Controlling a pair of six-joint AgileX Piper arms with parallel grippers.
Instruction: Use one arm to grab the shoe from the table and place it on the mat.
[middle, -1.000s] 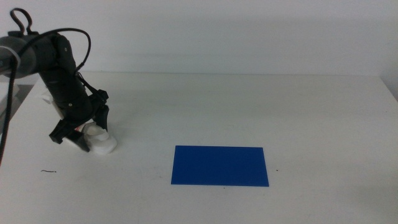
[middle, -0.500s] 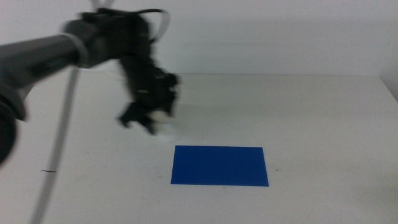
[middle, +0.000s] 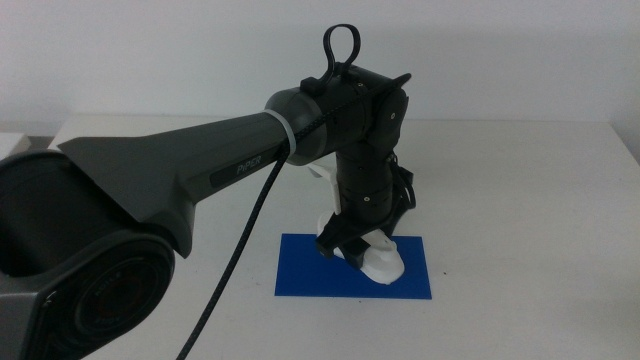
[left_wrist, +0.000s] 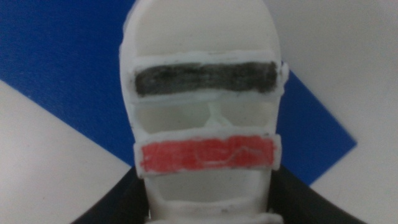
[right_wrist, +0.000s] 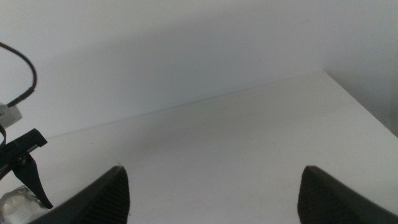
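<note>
My left gripper is going to release the white shoe, now held over the mat's middle, lengthwise along the middle of the blue mat (middle: 354, 266).
The black left arm (middle: 200, 170) reaches from the left across the table (middle: 520, 180) to the blue mat (middle: 300, 275). My left gripper (middle: 360, 238) is shut on the white shoe (middle: 378, 260) and holds it over the mat's middle; I cannot tell whether the sole touches. In the left wrist view the shoe (left_wrist: 205, 118) fills the picture with its dark and red straps, the jaws dark on either side of it, the mat (left_wrist: 56, 56) beneath. My right gripper (right_wrist: 214, 199) is open, out of the middle view, over bare table.
The table's far edge meets a pale wall (middle: 500, 60). The left arm's thick body and cable (middle: 235, 260) cover the table's left side in the middle view. A part of the left arm shows at the edge of the right wrist view (right_wrist: 18, 155).
The left arm has lifted the shoe from the table's left side and carried it to the right, from beside the mat to over its middle.
</note>
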